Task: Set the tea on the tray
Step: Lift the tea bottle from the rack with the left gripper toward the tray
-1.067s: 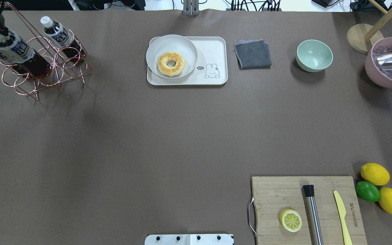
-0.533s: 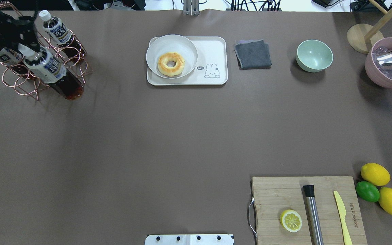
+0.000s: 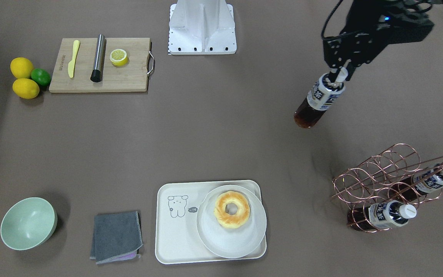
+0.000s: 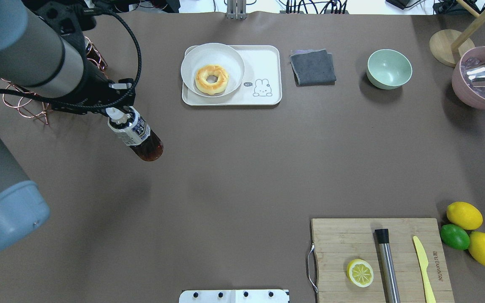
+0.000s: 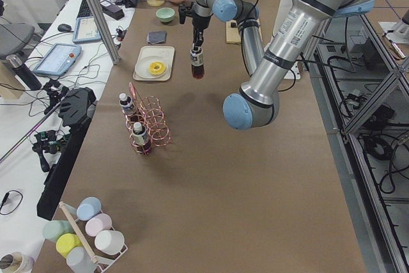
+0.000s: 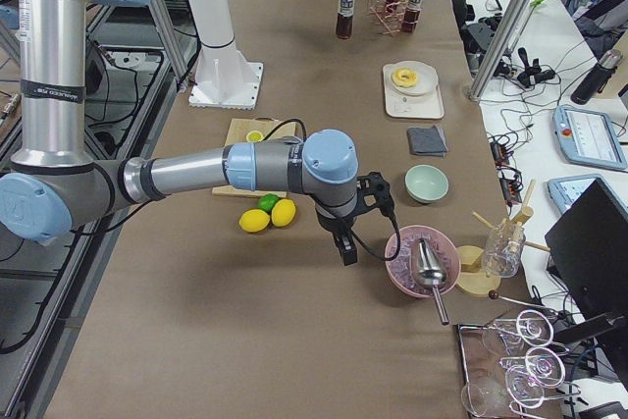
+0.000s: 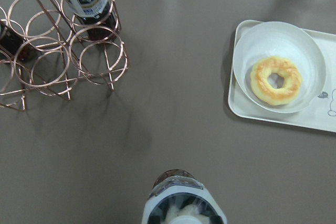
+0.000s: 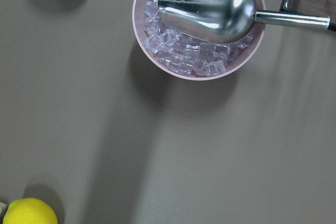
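Next, my left gripper sets the tea bottle down on the bare table [image 3: 209,122], between the white metal base and the cream tray.
My left gripper [image 4: 119,112] is shut on the white cap of a tea bottle [image 4: 136,135] with dark liquid and a white-and-navy label. It holds the bottle in the air, hanging tilted, left of and nearer than the cream tray [image 4: 263,59]. The front view shows the same gripper [image 3: 338,75] and bottle [image 3: 318,100] away from the tray [image 3: 175,238]. The left wrist view looks down on the bottle [image 7: 181,205], with the tray [image 7: 278,115] at the right. Two alike bottles [image 3: 392,213] [image 3: 435,181] stay in the copper wire rack [image 3: 379,181]. My right gripper [image 6: 348,250] shows only in the right side view; it is empty, but I cannot tell whether it is open or shut.
A white plate [image 4: 192,59] with a doughnut [image 4: 211,78] fills the tray's left half. A grey cloth [image 4: 312,66], green bowl [image 4: 389,68] and pink ice bowl with scoop [image 4: 480,78] stand at the far side. A cutting board [image 4: 343,235] and lemons [image 4: 464,215] lie near right.
My left gripper has carried the bottle from over the rack toward the right and nearer, out over open table. The left arm now fills the overhead view's left side.
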### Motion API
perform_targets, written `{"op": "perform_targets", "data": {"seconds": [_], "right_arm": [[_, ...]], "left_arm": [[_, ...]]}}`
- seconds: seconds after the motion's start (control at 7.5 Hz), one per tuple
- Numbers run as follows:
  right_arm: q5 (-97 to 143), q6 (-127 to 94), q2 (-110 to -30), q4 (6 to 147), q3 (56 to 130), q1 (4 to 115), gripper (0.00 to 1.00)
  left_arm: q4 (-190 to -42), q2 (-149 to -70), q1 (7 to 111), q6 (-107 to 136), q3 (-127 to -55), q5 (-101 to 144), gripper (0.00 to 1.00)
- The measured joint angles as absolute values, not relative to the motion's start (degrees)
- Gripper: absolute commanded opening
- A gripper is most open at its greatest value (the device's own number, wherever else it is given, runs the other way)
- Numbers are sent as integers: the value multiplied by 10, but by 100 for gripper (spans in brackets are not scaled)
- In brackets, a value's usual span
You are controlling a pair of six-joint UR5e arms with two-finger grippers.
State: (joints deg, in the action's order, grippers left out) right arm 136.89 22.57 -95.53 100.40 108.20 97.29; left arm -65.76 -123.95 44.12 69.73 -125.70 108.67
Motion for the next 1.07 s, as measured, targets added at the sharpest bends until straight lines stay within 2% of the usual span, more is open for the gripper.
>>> {"op": "perform_targets", "data": {"seconds": [0.4, 1.07], "right_arm": [[1379, 186, -949, 1003, 1094, 962, 100], [1387, 184, -955, 1003, 1095, 962, 100]], "left_arm": [[-659, -1269, 360, 750, -1234, 1027, 0], [-668, -1365, 305, 796, -1144, 988, 0]]}}
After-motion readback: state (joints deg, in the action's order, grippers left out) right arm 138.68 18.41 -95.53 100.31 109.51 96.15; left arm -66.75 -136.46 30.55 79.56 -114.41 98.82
